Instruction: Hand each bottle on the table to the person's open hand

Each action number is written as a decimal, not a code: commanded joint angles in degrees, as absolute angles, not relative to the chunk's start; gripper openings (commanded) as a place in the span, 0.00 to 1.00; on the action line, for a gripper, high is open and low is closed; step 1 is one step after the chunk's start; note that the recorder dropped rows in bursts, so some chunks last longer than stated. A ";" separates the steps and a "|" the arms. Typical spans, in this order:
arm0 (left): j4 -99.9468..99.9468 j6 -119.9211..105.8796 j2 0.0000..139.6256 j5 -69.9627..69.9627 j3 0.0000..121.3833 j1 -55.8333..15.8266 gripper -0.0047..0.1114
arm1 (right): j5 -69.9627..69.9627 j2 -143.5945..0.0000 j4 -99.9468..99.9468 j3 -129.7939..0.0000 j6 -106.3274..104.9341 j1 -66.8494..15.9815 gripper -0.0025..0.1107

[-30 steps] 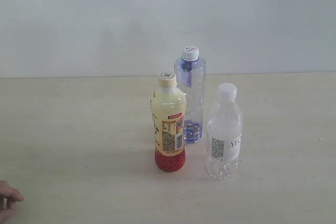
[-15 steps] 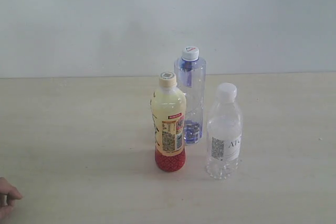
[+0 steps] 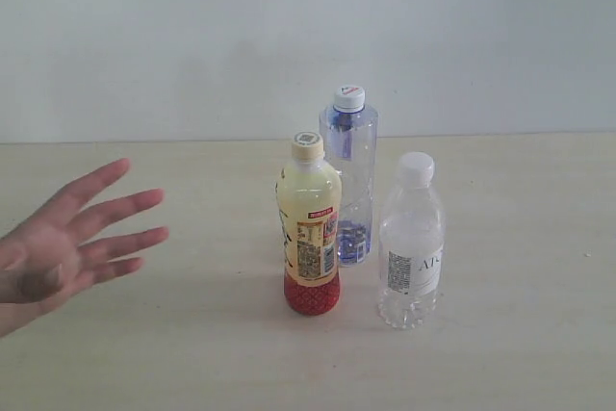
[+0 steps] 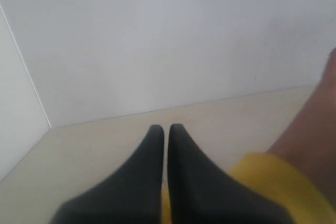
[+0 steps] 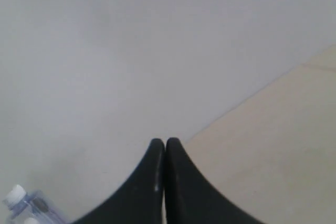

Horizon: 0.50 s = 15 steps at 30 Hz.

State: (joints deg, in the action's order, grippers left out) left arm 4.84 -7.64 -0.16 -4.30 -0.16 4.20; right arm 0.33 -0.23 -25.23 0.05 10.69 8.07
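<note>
Next, my right gripper goes to the shorter clear bottle and closes on the bottle's neck (image 3: 415,188), just below its white cap.
Three bottles stand upright mid-table in the exterior view: a yellowish bottle (image 3: 309,233) with red base and cream cap in front, a tall bluish-clear bottle (image 3: 348,175) behind it, and a shorter clear bottle (image 3: 411,243) with white cap and label to the right. The person's open hand (image 3: 72,238) reaches in from the left, fingers spread, apart from the bottles. No gripper shows in the exterior view. My left gripper (image 4: 166,128) is shut and empty, with the yellow sleeve cuff (image 4: 278,179) and forearm beside it. Shut too is my right gripper (image 5: 165,141), with the bluish bottle (image 5: 23,203) at the frame corner.
The pale beige table (image 3: 500,353) runs wide on both sides of the bottles and meets a plain white wall (image 3: 308,36) behind them. In the left wrist view a wall corner (image 4: 26,77) shows.
The person's hand, only fingertips at the lower left corner before, has swung up and into view, open with fingers spread toward the bottles. The bottles have not moved.
</note>
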 commanded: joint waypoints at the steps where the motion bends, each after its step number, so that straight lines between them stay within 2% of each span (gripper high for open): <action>1: 4.99 -7.77 0.00 -3.81 0.00 4.16 0.08 | -1.70 0.00 -28.24 0.00 15.73 8.09 0.02; 9: 4.99 -7.77 0.00 -3.81 0.00 4.16 0.08 | -3.37 0.00 -27.55 0.00 9.98 7.97 0.02; 15: 4.99 -7.77 0.00 -3.81 0.00 4.16 0.08 | -8.88 -6.10 -27.84 -10.65 -6.92 6.36 0.04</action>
